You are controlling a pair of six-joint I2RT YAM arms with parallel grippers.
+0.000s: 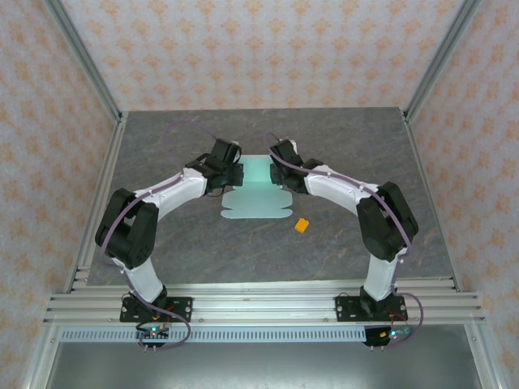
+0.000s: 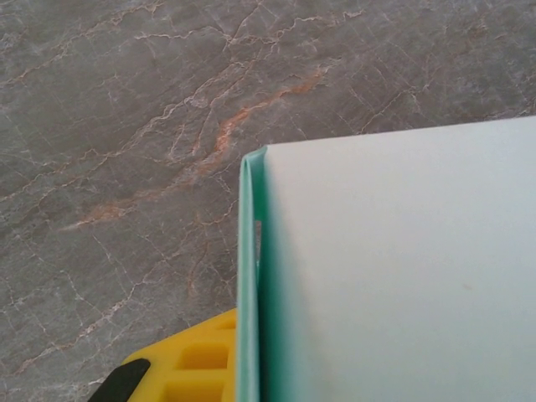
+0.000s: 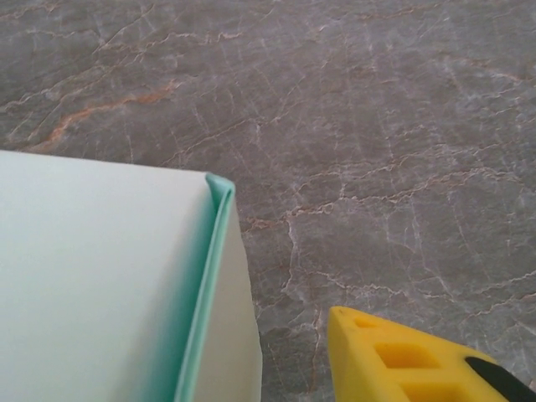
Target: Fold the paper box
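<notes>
The doubled card edge beside the robot's right gripper gapes from the white panel, so the right gripper needs to first close on that folded box side [image 3: 232, 314] and squeeze it snug.
The paper box [image 1: 258, 193] is a pale mint-green card sheet lying flat mid-table, with its far part folded up between my two grippers. My left gripper [image 1: 236, 174] is at the raised part's left side. In the left wrist view its yellow finger [image 2: 194, 365] presses against the doubled card edge [image 2: 249, 276], shut on that wall; the other finger is hidden behind the card. My right gripper [image 1: 275, 173] is at the right side. Its yellow finger [image 3: 402, 362] stands apart from the folded wall [image 3: 219, 318], with bare table between them, so it is open.
A tiny orange block [image 1: 302, 225] lies on the grey marble table [image 1: 162, 146] right of the sheet's near flaps. Metal frame rails [image 1: 97, 203] run along the table's sides, with patterned walls behind.
</notes>
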